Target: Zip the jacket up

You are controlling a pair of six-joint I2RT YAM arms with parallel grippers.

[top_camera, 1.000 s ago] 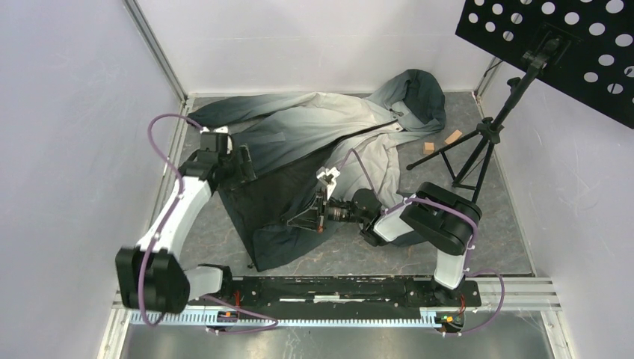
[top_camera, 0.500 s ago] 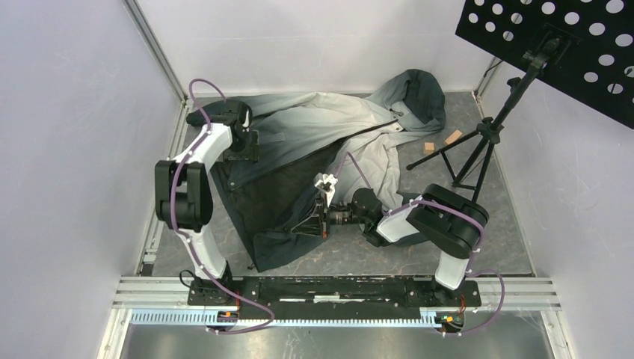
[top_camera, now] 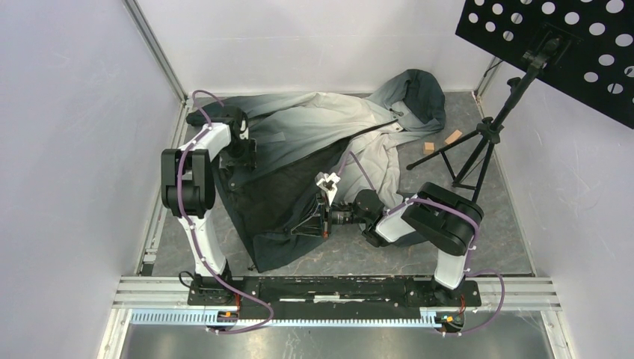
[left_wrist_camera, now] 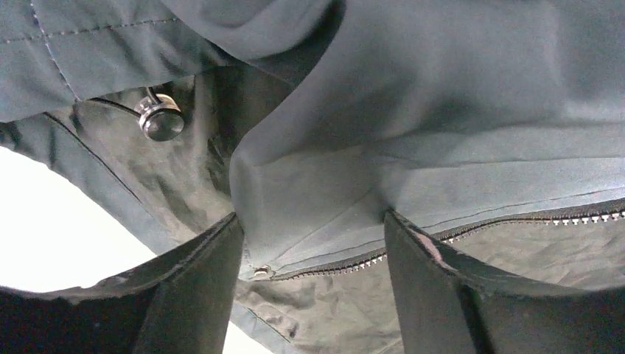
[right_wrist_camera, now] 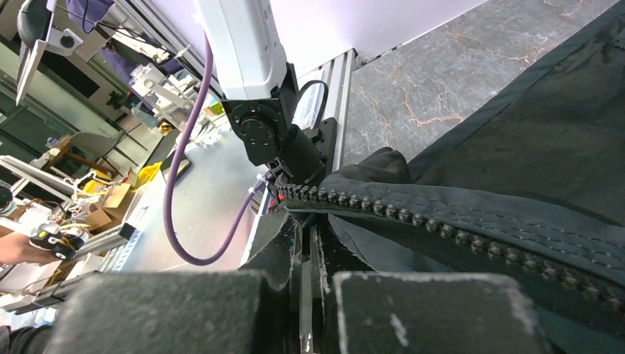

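Note:
The zipper's end stop is far from the zipper edge in my right gripper. Next, my left gripper pinches the corner [left_wrist_camera: 274, 251] beside the end stop and brings it over.
The jacket [top_camera: 314, 127] lies spread on the table, its dark lining facing up at the front and its hood at the far right. My left gripper [top_camera: 244, 155] is at the jacket's far left edge. In the left wrist view it [left_wrist_camera: 311, 221] is open, with a fold of teal fabric and the zipper's end stop [left_wrist_camera: 259, 271] between the fingers. My right gripper [top_camera: 320, 217] is shut on the other zipper edge [right_wrist_camera: 442, 228] near the jacket's middle and holds it slightly raised, with the jaws pressed together [right_wrist_camera: 308, 243].
A black tripod stand [top_camera: 478, 142] with a perforated black panel [top_camera: 568, 45] stands at the right. Two small wooden blocks [top_camera: 441, 142] lie beside the hood. A metal cord stopper [left_wrist_camera: 161, 119] hangs near my left fingers. White walls enclose the table.
My left arm has come down at the jacket's far left edge. The right gripper has kept its hold and hardly moved.

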